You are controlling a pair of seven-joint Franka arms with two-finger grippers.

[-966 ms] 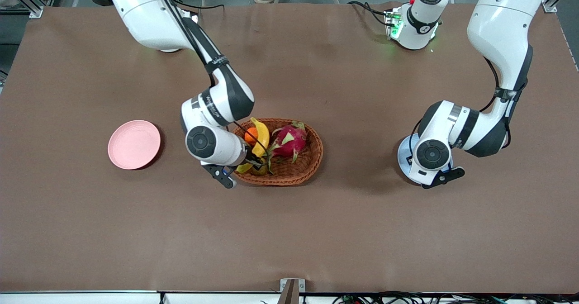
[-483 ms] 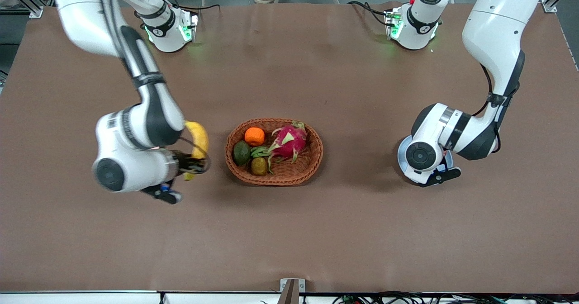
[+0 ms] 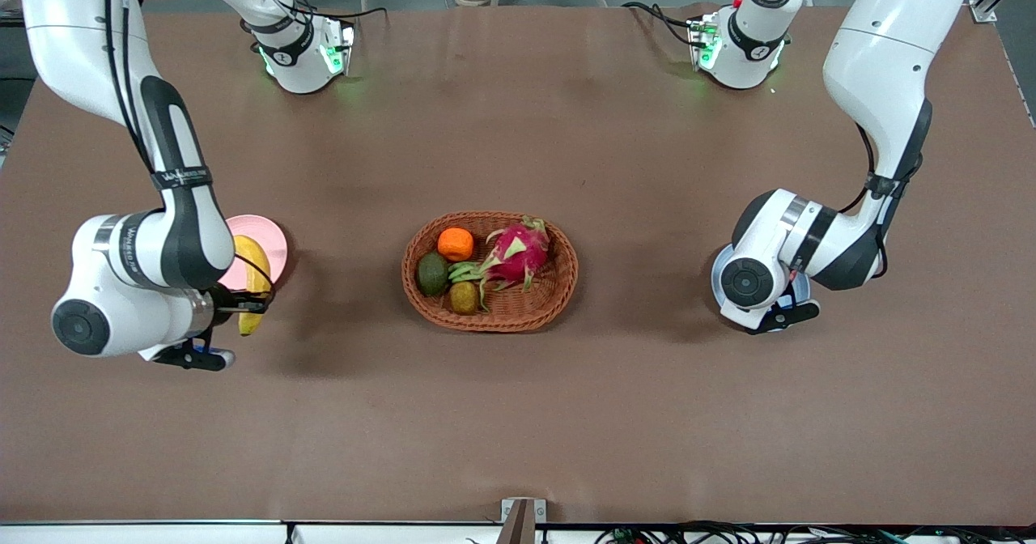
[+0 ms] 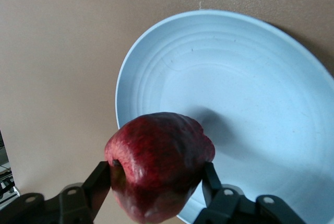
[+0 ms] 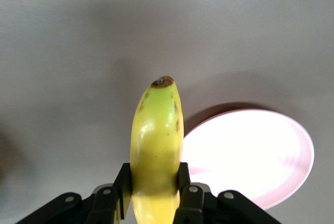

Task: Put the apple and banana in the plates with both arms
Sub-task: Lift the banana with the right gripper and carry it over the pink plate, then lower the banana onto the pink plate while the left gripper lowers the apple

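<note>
The robot's right gripper will let go of the yellow banana across the middle of the pale pink plate (image 3: 252, 257) (image 5: 235, 161).
My right gripper (image 5: 154, 177) is shut on the yellow banana (image 5: 156, 140) and holds it in the air over the edge of the pale pink plate (image 5: 250, 156) that faces the basket. In the front view the banana (image 3: 251, 273) overlaps the pink plate (image 3: 271, 240). My left gripper (image 4: 159, 174) is shut on the dark red apple (image 4: 159, 164) and holds it above the rim of the light blue plate (image 4: 250, 104). In the front view the left arm's wrist covers the apple and most of the blue plate (image 3: 715, 275).
An oval brown wicker basket (image 3: 558, 285) sits mid-table between the plates. It holds an orange (image 3: 456, 244), a pink dragon fruit (image 3: 516, 252), an avocado (image 3: 432, 274) and a kiwi (image 3: 464, 297). Brown tabletop surrounds everything.
My right arm lifted the banana out of the basket and swung it toward the right arm's end, to the pink plate. My left arm shifted slightly over the blue plate.
</note>
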